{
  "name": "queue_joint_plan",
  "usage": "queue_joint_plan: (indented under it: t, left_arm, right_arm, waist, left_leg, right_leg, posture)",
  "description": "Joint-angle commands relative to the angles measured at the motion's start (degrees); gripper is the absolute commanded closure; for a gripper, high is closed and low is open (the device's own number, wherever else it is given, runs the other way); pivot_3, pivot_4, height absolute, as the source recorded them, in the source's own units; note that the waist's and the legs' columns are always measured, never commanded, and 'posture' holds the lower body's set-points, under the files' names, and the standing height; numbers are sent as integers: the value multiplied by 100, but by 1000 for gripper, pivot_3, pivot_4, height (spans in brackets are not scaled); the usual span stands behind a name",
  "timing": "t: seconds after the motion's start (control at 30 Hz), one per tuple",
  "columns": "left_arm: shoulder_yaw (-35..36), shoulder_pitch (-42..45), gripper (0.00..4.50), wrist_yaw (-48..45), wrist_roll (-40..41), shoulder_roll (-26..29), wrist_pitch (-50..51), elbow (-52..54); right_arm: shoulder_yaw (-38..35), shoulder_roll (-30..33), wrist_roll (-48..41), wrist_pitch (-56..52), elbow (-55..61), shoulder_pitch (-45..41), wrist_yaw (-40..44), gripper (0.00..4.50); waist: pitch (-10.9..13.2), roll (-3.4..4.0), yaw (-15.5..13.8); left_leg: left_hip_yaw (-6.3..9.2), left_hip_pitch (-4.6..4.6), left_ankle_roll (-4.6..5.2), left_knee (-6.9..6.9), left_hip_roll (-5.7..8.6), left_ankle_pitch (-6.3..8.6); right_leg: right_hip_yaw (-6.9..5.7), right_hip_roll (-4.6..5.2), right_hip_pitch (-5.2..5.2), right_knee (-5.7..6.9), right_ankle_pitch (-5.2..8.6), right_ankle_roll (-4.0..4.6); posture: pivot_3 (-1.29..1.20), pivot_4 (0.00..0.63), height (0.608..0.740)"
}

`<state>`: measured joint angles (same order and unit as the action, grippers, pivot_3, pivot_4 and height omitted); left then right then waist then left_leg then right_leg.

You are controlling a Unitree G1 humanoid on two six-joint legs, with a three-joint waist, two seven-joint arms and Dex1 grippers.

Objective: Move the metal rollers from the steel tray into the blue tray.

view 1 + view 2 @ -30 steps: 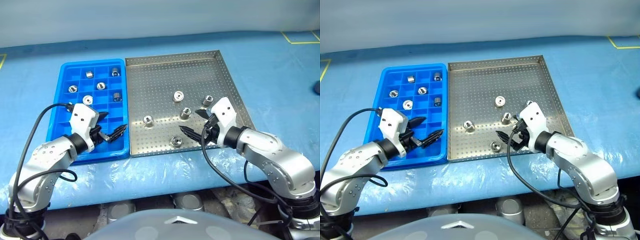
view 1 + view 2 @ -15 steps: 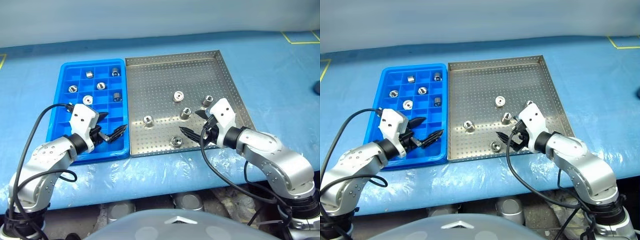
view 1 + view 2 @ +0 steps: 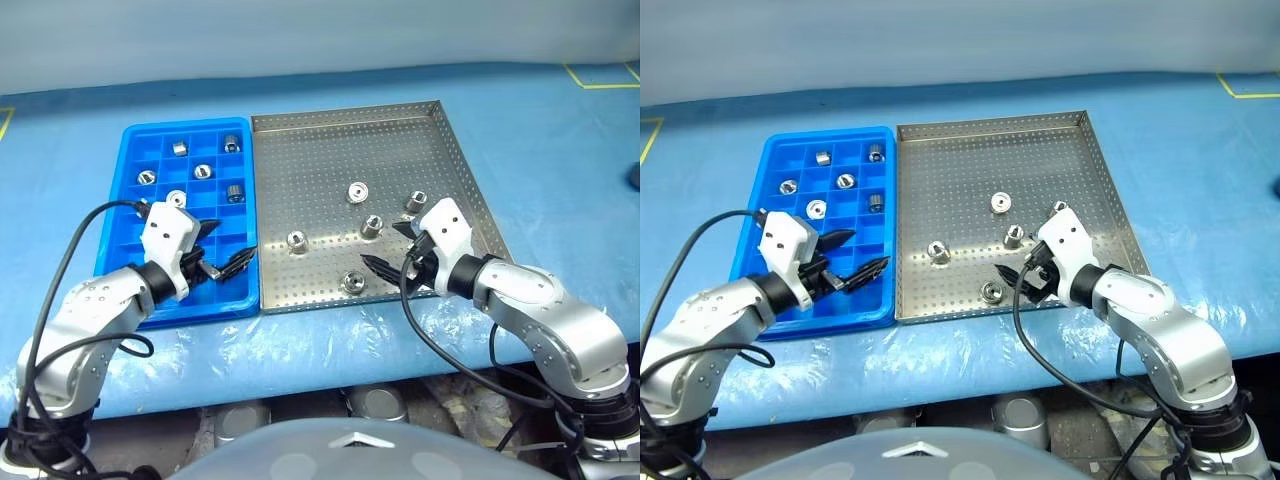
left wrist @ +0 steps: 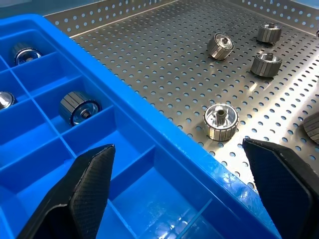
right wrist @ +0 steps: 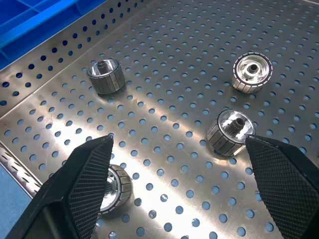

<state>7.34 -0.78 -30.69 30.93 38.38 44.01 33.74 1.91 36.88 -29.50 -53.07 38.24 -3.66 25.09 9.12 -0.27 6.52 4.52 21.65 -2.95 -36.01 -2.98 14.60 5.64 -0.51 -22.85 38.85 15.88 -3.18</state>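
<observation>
The metal roller nearest the blue tray on the steel tray is next for my left gripper, which should go there and close on the roller's sides (image 3: 297, 243) (image 4: 221, 124).
Several metal rollers lie on the steel tray (image 3: 330, 150): one (image 3: 351, 282) near its front rim, others at the middle (image 3: 297, 240) and right (image 3: 415, 202). The blue tray (image 3: 185, 128) sits against the steel tray's left side, with several rollers (image 3: 203, 171) in its far compartments. My left gripper (image 3: 228, 247) hovers open over the blue tray's front right corner, empty. My right gripper (image 3: 385, 246) hangs open over the steel tray's front right part. In the right wrist view one roller (image 5: 229, 132) lies by one finger (image 5: 279, 184) and another (image 5: 114, 186) by the other finger.
Both trays rest on a blue cloth-covered table (image 3: 540, 130). Yellow tape marks (image 3: 600, 80) lie at the far right corner. A dark object (image 3: 634, 177) sits at the right edge. Black cables loop from both wrists near the table's front edge.
</observation>
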Motion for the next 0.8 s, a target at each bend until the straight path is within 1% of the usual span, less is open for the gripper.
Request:
queue_joint_plan:
  t: [0.03,0.1,0.23,0.37,0.53,0.67,0.8]
  left_arm:
    - [-424,847,30,-697,-210,440,-276,-367]
    - [-784,1450,30,-1074,-388,574,-438,-773]
    - [-1790,2868,30,-1979,-868,557,-709,-1828]
    - [-2816,4023,30,-2948,-1440,304,-1039,-2851]
    - [-3620,4714,30,-3779,-2036,-16,-1427,-3870]
    - [-4164,4954,30,-4161,-2687,-165,-1821,-4548]
    - [-4415,5048,30,-4379,-3163,-293,-2140,-4976]
  right_arm:
    - [22,-12,36,49,87,-142,37,38]
    - [48,-32,60,59,57,-183,28,38]
    - [109,-85,116,69,51,-212,-6,38]
    - [93,-177,176,79,133,-112,-102,38]
    - [45,-309,234,80,292,103,-271,38]
    - [8,-418,275,85,400,277,-399,38]
    - [-2,-503,286,116,438,346,-485,38]
  waist:
    - [1,-1,-36]
    - [0,-1,-39]
    - [1,-1,-46]
    - [0,1,-4]
    - [1,2,120]
    - [1,3,219]
    - [1,2,298]
  left_leg:
    - [1,0,0,-2,0,0]
    - [-1,-1,0,-3,2,0]
    - [-1,5,1,-1,4,0]
    - [-1,9,13,2,5,8]
    - [0,13,30,1,5,17]
    - [1,12,45,-2,4,25]
    - [1,12,46,-9,4,25]
  right_leg:
    - [-1,0,0,1,0,0]
    - [0,0,0,0,-1,-2]
    - [0,2,0,-5,-3,1]
    - [-1,1,-1,-9,-12,24]
    - [-1,0,-2,-11,-5,31]
    - [0,-4,-4,-5,-1,34]
    - [1,-4,-4,-1,5,23]
  posture:
    - [-94,150,740]
    - [-93,150,740]
    - [-109,150,740]
    - [-144,150,740]
    - [-187,150,740]
    - [-208,150,740]
    - [-217,150,740]
